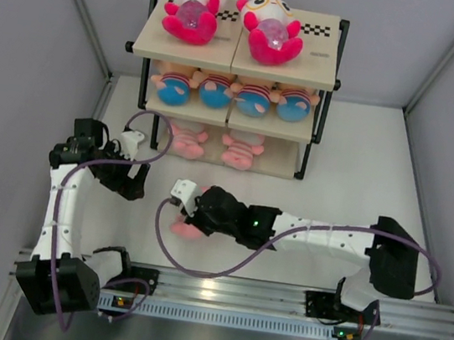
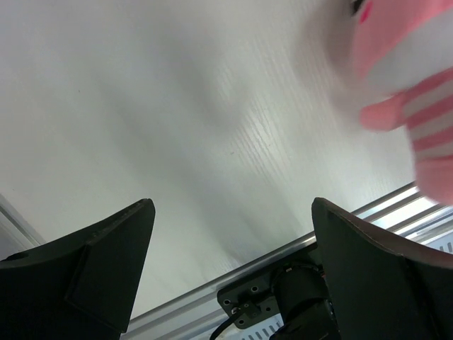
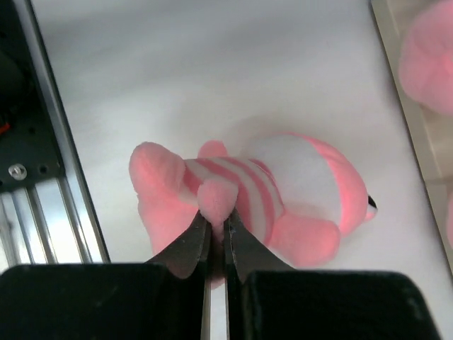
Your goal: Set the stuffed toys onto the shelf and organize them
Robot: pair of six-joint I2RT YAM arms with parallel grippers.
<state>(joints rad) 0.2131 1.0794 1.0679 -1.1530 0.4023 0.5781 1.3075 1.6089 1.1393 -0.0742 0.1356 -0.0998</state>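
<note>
The robot's right gripper should release the pink striped toy, now in front of the shelf, on the empty end of the shelf's bottom board (image 1: 280, 155).
The shelf (image 1: 311, 62) stands at the back of the table. Two white-and-magenta stuffed toys (image 1: 195, 9) lie on its top board, several peach ones (image 1: 216, 91) on the middle board and two pink striped ones (image 1: 241, 149) on the bottom board. One more pink striped toy (image 3: 283, 191) hangs above the table in front of the shelf. My right gripper (image 3: 216, 223) is shut on one of its small pink limbs. In the top view that toy (image 1: 185, 230) peeks out under the right gripper (image 1: 194, 214). My left gripper (image 2: 232, 209) is open and empty, left of this toy (image 2: 414, 78).
An aluminium rail (image 1: 277, 296) with both arm bases runs along the near table edge. Grey walls enclose the table on the left, right and back. In the right wrist view the shelf's bottom board (image 3: 407, 120) runs along the right edge, close to the held toy.
</note>
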